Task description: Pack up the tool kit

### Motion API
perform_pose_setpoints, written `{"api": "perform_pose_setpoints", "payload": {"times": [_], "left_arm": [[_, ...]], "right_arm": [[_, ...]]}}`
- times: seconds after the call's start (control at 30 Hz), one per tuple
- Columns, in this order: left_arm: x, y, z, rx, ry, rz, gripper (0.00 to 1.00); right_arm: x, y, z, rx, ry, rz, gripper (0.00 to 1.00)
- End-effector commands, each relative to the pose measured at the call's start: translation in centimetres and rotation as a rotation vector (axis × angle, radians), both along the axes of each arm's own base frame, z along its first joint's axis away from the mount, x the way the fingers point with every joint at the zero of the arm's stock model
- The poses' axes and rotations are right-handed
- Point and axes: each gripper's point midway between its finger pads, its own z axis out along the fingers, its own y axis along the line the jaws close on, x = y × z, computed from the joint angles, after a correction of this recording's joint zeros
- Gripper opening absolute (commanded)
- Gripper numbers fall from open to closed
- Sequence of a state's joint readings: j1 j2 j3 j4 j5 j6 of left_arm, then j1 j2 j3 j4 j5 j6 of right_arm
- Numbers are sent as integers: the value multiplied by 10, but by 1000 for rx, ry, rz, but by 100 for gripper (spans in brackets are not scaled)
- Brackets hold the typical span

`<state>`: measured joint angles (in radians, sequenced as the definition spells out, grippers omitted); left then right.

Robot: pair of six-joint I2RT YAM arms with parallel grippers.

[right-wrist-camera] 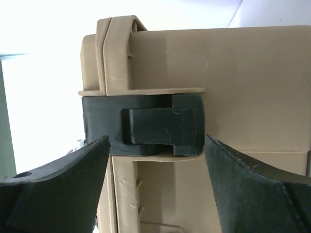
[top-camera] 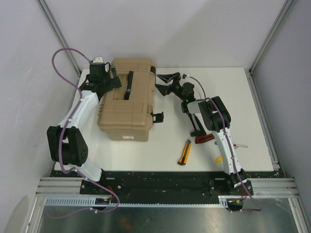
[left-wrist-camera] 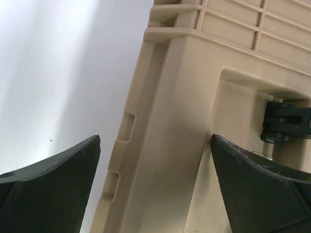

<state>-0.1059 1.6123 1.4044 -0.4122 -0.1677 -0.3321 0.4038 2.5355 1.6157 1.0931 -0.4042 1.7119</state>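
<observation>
Next, I grasp the latch's loose end [right-wrist-camera: 190, 124] with my right gripper and swing it out before the lid opens, as the far black latch lies folded against the tool kit.
The tool kit [top-camera: 127, 99], a big tan ribbed case with a black top handle [top-camera: 129, 85], lies shut on the white table. My left gripper [top-camera: 112, 80] hovers open at its far left corner; in the left wrist view the left gripper [left-wrist-camera: 155, 141] spans a tan edge of the case [left-wrist-camera: 184, 111] without touching it. My right gripper [top-camera: 163, 82] stands open at the case's right side. In the right wrist view the right gripper [right-wrist-camera: 156, 141] sits just below a black latch [right-wrist-camera: 155, 124] folded against the case [right-wrist-camera: 233, 73], holding nothing.
A second black latch [top-camera: 158, 117] sticks out from the case's near right side. Right of the case lie a yellow-black utility knife [top-camera: 184, 152], a red-handled tool [top-camera: 205, 139], a black tool [top-camera: 196, 125] and a yellow-handled one [top-camera: 219, 158] under the right arm.
</observation>
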Motion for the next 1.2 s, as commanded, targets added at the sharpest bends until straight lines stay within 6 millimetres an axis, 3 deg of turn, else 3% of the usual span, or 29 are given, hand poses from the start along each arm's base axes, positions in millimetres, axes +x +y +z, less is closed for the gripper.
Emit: {"api": "perform_pose_setpoints", "payload": {"times": [0.0,0.37,0.47,0.6,0.7,0.9,1.17], "left_arm": [[-18,2,-35,50,122,-12,99],[-19,-2,-40,24,133,-16,99],[-19,-3,-41,23,136,-18,99],[-20,-3,-44,28,144,-21,99],[-20,-2,-46,43,148,-27,99],[-20,-13,-53,96,167,-100,98],[-19,-24,-56,131,171,-126,98]], "right_arm": [[-7,2,57,113,-105,15,86],[-12,28,67,210,-107,69,90],[-10,25,68,227,-123,49,82],[-10,20,75,252,-172,40,58],[-11,19,75,232,-185,39,48],[-13,17,75,169,-206,23,41],[-12,13,76,86,-221,4,40]]}}
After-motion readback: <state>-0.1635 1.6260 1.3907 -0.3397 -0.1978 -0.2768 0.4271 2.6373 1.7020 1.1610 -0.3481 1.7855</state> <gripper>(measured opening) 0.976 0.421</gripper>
